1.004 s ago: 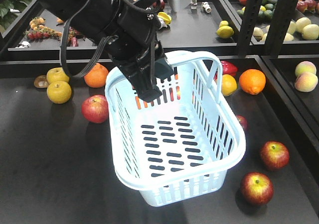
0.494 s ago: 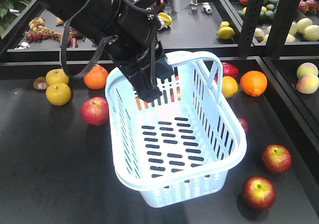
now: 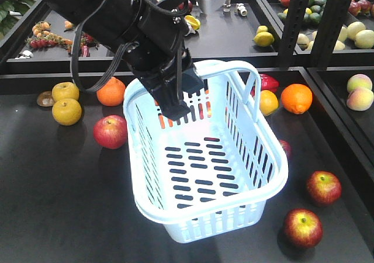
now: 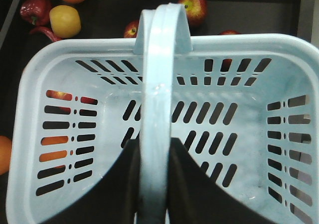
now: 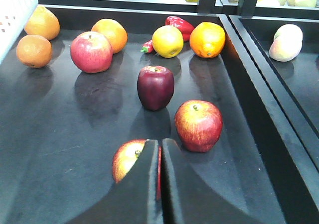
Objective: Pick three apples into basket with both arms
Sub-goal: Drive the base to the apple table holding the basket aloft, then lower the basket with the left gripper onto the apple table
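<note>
I should use my left gripper to set the pale blue basket free on the dark table (image 3: 180, 197), between the pinkish apple and the red-yellow apples.
The pale blue basket (image 3: 204, 210) is held up above the table with nothing inside. My left gripper (image 4: 153, 157) is shut on its raised handle (image 4: 159, 59); the front view shows that gripper (image 3: 178, 106) at the basket's far rim, near the middle. Right of the basket lie two red-yellow apples (image 3: 323, 187) (image 3: 302, 228), and a dark maroon apple (image 3: 284, 148) peeks from behind its wall. In the right wrist view my right gripper (image 5: 160, 152) is shut and holds nothing. It hangs over one red-yellow apple (image 5: 127, 160), with the other (image 5: 198, 125) and the maroon apple (image 5: 155, 87) just beyond.
A larger pinkish apple (image 3: 110, 131), an orange (image 3: 111, 91) and two yellow fruits (image 3: 66, 111) lie left of the basket. An orange (image 3: 296, 97), a lemon (image 3: 267, 100) and a red pepper (image 3: 267, 80) sit behind it. A raised ledge (image 5: 259, 114) borders the table on the right.
In the front view the table fruit has drifted slightly: the left ones leftward, the right apples lower. The basket and left arm keep their place in the frame.
</note>
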